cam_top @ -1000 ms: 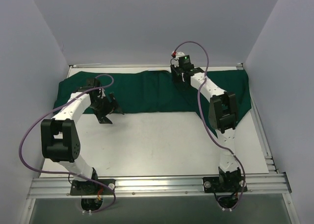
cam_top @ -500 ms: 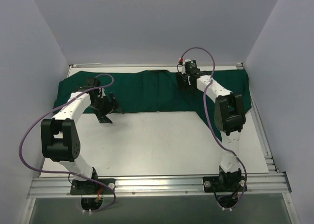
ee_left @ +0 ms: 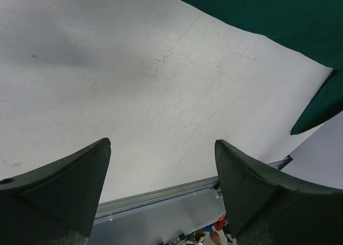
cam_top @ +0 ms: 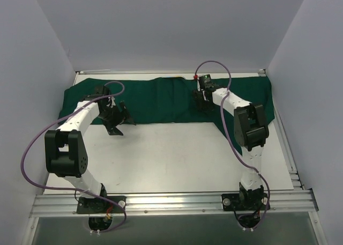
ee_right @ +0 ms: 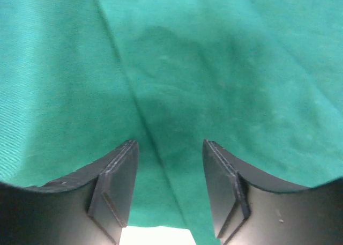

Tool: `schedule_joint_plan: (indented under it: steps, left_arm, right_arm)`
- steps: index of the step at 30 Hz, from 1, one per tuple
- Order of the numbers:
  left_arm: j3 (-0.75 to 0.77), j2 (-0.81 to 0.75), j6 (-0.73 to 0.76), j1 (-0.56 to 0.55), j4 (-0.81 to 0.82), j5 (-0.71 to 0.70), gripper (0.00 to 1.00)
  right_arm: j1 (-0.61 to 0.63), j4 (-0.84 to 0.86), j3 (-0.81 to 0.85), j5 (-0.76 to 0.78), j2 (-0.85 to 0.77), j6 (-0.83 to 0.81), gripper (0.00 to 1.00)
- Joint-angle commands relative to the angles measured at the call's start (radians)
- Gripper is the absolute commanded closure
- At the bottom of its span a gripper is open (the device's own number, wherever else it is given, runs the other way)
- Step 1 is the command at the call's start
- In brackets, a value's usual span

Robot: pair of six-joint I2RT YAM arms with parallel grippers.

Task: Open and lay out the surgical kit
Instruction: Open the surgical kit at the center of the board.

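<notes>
The drape still covers the kit, with its crease under the open fingers of my right gripper, so I should pinch that crease (ee_right: 146, 124) and pull it toward the near rail.
The dark green cloth drape (cam_top: 155, 103) lies spread in a long band across the back of the table. It also shows in the left wrist view (ee_left: 278, 20) and fills the right wrist view (ee_right: 187, 57), where a crease runs between the fingers. My right gripper (cam_top: 202, 103) (ee_right: 169, 146) is open and empty, close above the drape near its front edge. My left gripper (cam_top: 118, 121) (ee_left: 161, 148) is open and empty, over bare table just in front of the drape's left part. The steel tray and the instruments are not in view.
The white table top (cam_top: 171, 154) stretches in front of the drape. A metal rail (cam_top: 171, 202) runs along the near edge. Grey walls enclose the left, back and right. The drape's right end (cam_top: 268, 103) hangs near the right table edge.
My right gripper has moved from the drape's back edge toward me and down, now over the drape's front part. The left arm has not moved.
</notes>
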Motion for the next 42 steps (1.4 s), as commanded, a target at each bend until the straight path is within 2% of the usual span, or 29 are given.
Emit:
schedule_joint_plan:
  steps: [1, 13, 15, 19, 28, 32, 42]
  left_arm:
    - [0.043, 0.003, 0.009, -0.002, 0.017, 0.019, 0.12]
    - [0.037, -0.017, 0.015, 0.000, 0.002, 0.017, 0.12]
    - [0.040, -0.019, 0.015, 0.000, 0.001, 0.017, 0.12]
    - [0.029, -0.023, 0.015, -0.002, 0.007, 0.017, 0.12]
    - [0.014, -0.020, 0.003, 0.000, 0.025, 0.031, 0.12]
    - [0.011, -0.025, 0.004, -0.002, 0.021, 0.031, 0.12]
    - [0.011, -0.026, 0.009, 0.000, 0.013, 0.025, 0.12]
  right_arm:
    - [0.000, -0.045, 0.059, 0.111, -0.004, -0.014, 0.50]
    - [0.002, -0.063, 0.122, 0.096, 0.047, -0.005, 0.71]
    - [0.009, -0.057, 0.096, 0.067, 0.010, 0.001, 0.69]
    - [0.017, 0.010, -0.011, 0.016, -0.053, -0.002, 0.58]
    - [0.017, -0.004, -0.005, 0.062, -0.011, -0.004, 0.50]
    - [0.017, -0.019, 0.021, 0.113, 0.038, 0.001, 0.51]
    - [0.015, -0.013, 0.016, 0.191, 0.044, 0.001, 0.68]
